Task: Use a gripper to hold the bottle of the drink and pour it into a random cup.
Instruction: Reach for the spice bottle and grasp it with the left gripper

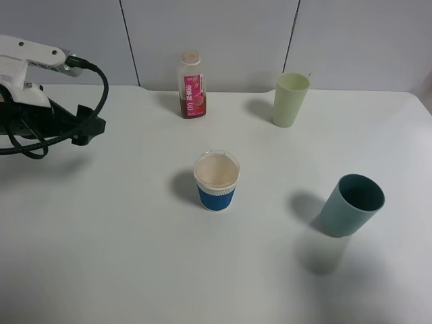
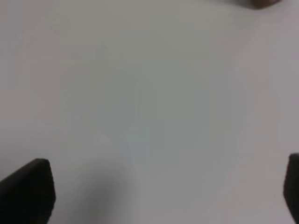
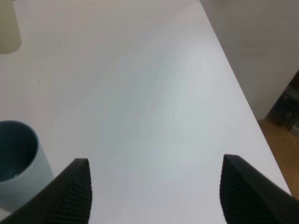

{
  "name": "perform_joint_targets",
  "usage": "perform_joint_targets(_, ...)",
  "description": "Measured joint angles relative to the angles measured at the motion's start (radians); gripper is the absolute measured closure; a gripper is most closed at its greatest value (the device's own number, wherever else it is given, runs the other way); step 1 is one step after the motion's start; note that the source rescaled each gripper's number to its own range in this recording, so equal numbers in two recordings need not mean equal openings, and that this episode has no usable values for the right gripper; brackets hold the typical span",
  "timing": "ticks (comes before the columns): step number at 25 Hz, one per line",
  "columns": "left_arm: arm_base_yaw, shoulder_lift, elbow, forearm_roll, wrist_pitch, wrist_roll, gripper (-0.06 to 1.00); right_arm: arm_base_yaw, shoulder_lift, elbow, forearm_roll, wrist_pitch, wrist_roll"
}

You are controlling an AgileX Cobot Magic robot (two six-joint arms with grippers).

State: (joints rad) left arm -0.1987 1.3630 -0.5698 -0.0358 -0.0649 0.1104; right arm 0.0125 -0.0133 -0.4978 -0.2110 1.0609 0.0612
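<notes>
Next, my left gripper grips the lower part of the pink label [image 1: 194,101] on the drink bottle.
The bottle of the drink [image 1: 192,86] stands upright at the back of the white table [image 1: 121,256]; it has a pink label, a pale cap and brown liquid. The cup [image 1: 217,180], white with a blue ribbed sleeve, stands upright in the middle with nothing in it. My left gripper [image 1: 91,130] hovers at the far left, well away from both, pointing toward the middle. In its wrist view the left gripper [image 2: 159,196] is open over bare table. My right gripper [image 3: 156,196] is also open and holds nothing; it is out of the exterior high view.
A tall pale green cup [image 1: 291,99] stands at the back right. A teal plastic cup [image 1: 351,204] stands near the right side, and the teal cup [image 3: 16,163] also appears beside one right finger. The table's right edge [image 3: 243,93] drops to the floor.
</notes>
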Motion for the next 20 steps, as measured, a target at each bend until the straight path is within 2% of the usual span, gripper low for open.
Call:
perform_joint_targets(6, 0.0, 0.094, 0.0, 0.061, -0.161, -0.009, -0.06, 0.0, 0.0, 0.0, 0.0, 0.0, 0.0)
perform_joint_targets(10, 0.0, 0.147, -0.001, 0.13, -0.249, -0.03, -0.06, 0.0, 0.0, 0.0, 0.0, 0.0, 0.0)
perform_joint_targets(17, 0.0, 0.226, -0.001, 0.36, -0.443, -0.223, -0.06, 0.0, 0.0, 0.0, 0.0, 0.0, 0.0)
perform_joint_targets(20, 0.0, 0.262, -0.002, 0.425, -0.533, -0.256, -0.06, 0.0, 0.0, 0.0, 0.0, 0.0, 0.0)
